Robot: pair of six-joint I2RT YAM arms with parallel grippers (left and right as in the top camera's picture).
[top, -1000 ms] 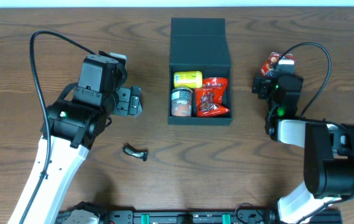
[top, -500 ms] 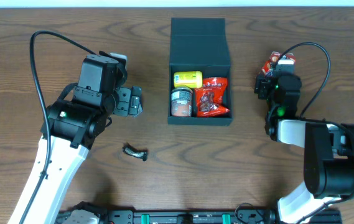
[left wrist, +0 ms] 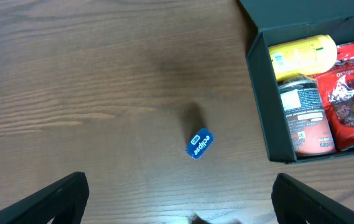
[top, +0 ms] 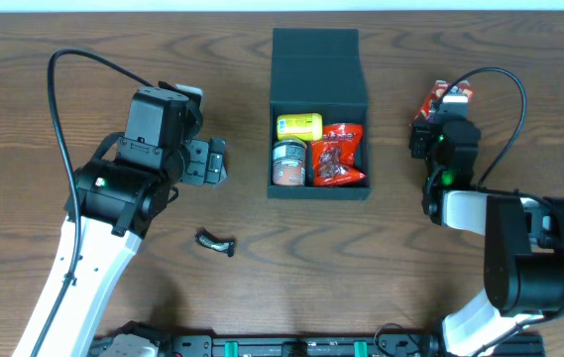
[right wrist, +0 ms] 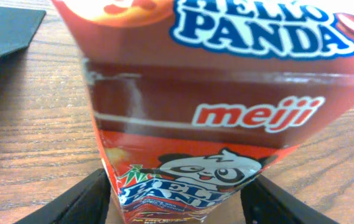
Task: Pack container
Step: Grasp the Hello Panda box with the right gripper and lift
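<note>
The robot's right fingers pinch only the near end of the tilted Hello Panda box, so next the right gripper opens and grips it farther point(right wrist: 245, 68) along its body.
The container point(top: 319, 59), a dark teal-black square box with its flap lid laid open at the far side, stands mid-table. It holds a yellow pack point(top: 299, 126), a can point(top: 288, 163) and a red bag point(top: 340, 155); all show in the left wrist view, by the container wall point(left wrist: 260, 93). My left gripper point(top: 216, 162) is open and empty left of the box, above a blue Eclipse gum pack point(left wrist: 200, 144). My right gripper point(top: 436, 117) is right of the box, its fingers point(right wrist: 177, 202) closed against the sides of a tilted red Hello Panda box point(right wrist: 214, 93).
A small dark wrapped item point(top: 216, 242) lies on the wooden table in front of the left arm. The right arm's base point(top: 529, 258) stands at the front right. Black cables loop over both arms.
My right gripper has closed on the Hello Panda box. The left arm has not moved.
</note>
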